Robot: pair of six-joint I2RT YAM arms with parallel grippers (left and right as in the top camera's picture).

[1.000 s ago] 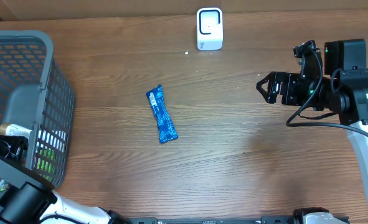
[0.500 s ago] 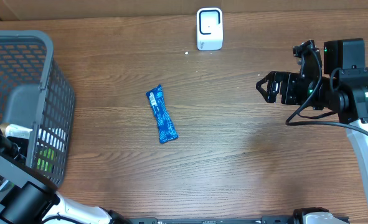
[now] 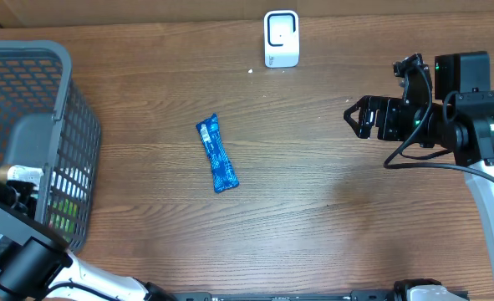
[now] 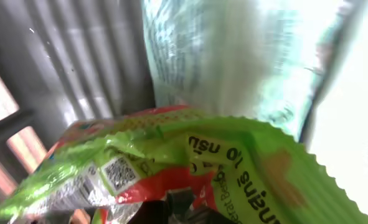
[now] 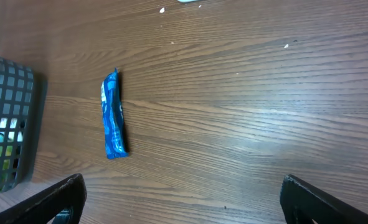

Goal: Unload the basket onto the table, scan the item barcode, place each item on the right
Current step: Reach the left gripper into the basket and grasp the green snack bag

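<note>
My left gripper is going to let go of the green snack bag, which is down inside the grey basket now. It will set it down between the blue wrapped bar and my right gripper (image 3: 281, 144).
My left gripper (image 4: 171, 211) is down inside the grey basket (image 3: 29, 58), shut on the lower edge of a green and red snack packet (image 4: 233, 155) that fills the left wrist view. A square code (image 4: 118, 173) shows on the packet's left side, and a pale bag (image 4: 221, 56) lies behind it. The white scanner (image 3: 281, 38) stands at the table's far edge. My right gripper (image 3: 355, 117) hovers open over the right of the table with nothing between its fingers; it also shows in the right wrist view (image 5: 182, 199).
A blue wrapped bar (image 3: 217, 154) lies on the wooden table between basket and scanner, also seen in the right wrist view (image 5: 113, 115). The basket's mesh wall (image 5: 6, 124) stands at the left. My left arm (image 3: 21, 251) reaches into the basket from the front left.
My left gripper has closed on the green and red packet inside the basket, and the left arm has shifted slightly. The right arm and blue bar have not moved.
</note>
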